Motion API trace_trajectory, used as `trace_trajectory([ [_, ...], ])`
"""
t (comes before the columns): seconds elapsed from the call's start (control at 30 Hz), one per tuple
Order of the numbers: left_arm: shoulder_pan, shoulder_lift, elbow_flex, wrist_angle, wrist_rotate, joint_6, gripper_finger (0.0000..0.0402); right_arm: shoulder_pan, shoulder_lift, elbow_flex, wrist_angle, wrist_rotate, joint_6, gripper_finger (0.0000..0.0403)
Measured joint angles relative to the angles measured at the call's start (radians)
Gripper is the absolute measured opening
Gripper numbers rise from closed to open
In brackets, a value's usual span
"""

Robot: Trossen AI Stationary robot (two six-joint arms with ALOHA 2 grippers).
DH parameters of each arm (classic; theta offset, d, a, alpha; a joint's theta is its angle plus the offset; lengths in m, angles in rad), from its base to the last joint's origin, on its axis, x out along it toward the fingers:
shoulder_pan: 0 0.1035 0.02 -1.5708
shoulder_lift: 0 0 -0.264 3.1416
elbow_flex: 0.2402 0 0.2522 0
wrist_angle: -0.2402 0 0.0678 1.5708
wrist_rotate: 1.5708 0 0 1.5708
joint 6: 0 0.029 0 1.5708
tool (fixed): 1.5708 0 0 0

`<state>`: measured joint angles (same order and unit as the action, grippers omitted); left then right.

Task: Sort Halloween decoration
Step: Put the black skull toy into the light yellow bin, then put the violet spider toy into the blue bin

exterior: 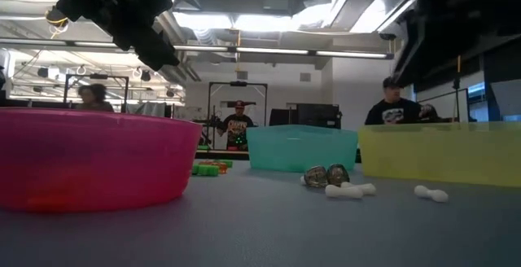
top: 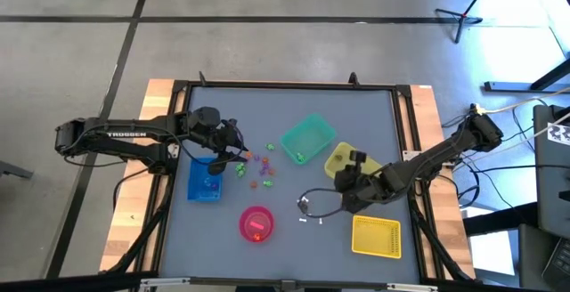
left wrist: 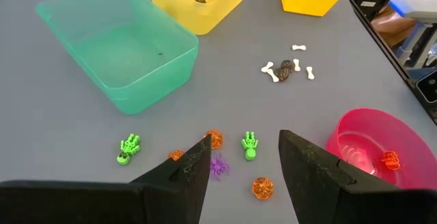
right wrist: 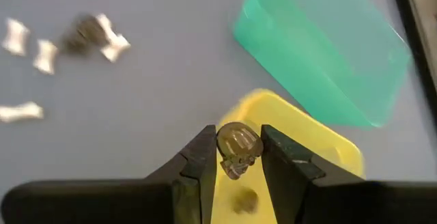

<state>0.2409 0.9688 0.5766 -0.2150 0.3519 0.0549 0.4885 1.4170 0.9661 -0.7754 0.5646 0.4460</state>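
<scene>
I have a dark grey skull trinket, now held over the yellow bin, to place with my right gripper. I will release it inside the yellow bin point(top: 342, 159) point(right wrist: 289, 157), toward the end nearest the green bin.
The trinkets lie loose on the grey table. Green skeletons point(left wrist: 250, 144), a purple spider point(left wrist: 218, 166) and orange pumpkins point(left wrist: 262, 187) sit just beyond my left gripper point(left wrist: 242, 162), which hovers open above them, next to the blue bin point(top: 205, 182). White bones and grey skulls point(left wrist: 287, 67) lie near the table's middle point(top: 307, 205). My right gripper point(right wrist: 237, 157) hangs over the yellow bin point(top: 338, 158), shut on a dark grey skull trinket point(right wrist: 237, 147). Another dark trinket point(right wrist: 244, 200) lies in that bin. My right gripper pinches the dark grey skull trinket point(right wrist: 236, 142) between its two fingertips point(right wrist: 202, 157), one on each side of the skull. The skull is lifted clear, above the yellow bin's inside point(right wrist: 300, 132).
A green bin point(top: 307, 139) stands left of the yellow bin. A pink round bowl point(top: 256, 223) near the front edge holds an orange trinket point(left wrist: 389, 159). A yellow mesh basket point(top: 376, 236) sits front right. People are in the room behind the table point(exterior: 238, 124).
</scene>
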Motion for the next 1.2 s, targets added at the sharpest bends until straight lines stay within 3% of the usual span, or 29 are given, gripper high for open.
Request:
trace_trajectory([
  [0.23,0.000,0.000,0.000,0.000,-0.001,0.000,0.0157,0.000,0.001,0.000,-0.116,0.009,0.002,0.0103],
  [0.77,0.000,0.000,0.000,0.000,-0.029,0.000,0.0157,0.000,0.001,0.001,-0.169,0.009,0.002,0.0109],
  [1.2,0.000,0.000,0.000,0.000,-0.030,-0.042,0.0157,-0.081,0.002,0.001,-0.171,0.008,0.021,0.0219],
])
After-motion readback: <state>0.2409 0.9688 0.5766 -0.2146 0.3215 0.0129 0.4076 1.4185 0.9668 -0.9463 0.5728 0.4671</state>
